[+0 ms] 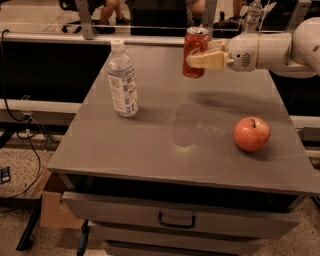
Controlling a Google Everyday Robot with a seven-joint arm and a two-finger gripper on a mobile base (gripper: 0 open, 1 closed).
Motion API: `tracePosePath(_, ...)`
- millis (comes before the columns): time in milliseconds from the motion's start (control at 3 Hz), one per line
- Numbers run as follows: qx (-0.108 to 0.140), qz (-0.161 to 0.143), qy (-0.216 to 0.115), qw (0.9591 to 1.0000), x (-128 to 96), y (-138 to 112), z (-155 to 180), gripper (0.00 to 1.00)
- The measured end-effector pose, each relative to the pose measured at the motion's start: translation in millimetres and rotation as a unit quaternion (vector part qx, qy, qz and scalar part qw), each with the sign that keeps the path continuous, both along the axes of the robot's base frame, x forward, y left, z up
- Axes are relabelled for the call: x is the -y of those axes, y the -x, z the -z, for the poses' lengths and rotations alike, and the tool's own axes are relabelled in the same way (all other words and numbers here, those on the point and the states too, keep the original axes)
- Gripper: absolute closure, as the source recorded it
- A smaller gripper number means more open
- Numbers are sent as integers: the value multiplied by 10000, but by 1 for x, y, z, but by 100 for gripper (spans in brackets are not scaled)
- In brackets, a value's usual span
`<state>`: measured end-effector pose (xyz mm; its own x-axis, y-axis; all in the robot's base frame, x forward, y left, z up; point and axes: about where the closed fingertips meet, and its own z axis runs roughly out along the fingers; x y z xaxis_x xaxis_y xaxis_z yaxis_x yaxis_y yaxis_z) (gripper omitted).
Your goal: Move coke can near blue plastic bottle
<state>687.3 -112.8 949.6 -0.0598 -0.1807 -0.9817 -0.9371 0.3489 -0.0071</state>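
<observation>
The coke can, held upright above the far middle, will be let go by my gripper on the grey table [151,112] against the blue plastic bottle, facing the apple.
The coke can [194,52] is a red can with a silver top, held upright in the air above the far middle of the grey table [150,145]. My gripper [202,56] reaches in from the right and is shut on the can. The blue plastic bottle [122,80] is clear with a white cap and a blue-and-white label. It stands upright on the left part of the table, to the left of the can and closer to me.
A red-orange apple [252,133] lies on the right side of the table. The table has a drawer with a dark handle [176,220] below its front edge. A rail and another bottle [252,15] are behind the table. Cables lie on the floor at left.
</observation>
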Motion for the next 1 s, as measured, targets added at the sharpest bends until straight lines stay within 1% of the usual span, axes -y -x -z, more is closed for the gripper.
tracePosePath(333,-14,-225,-129,9997,-32,19,9,100)
tracePosePath(667,-33,-364,-172,9992,-52,29,16,100)
tracePosePath(1000,-31,-405,-191,9990,-68,41,23,100)
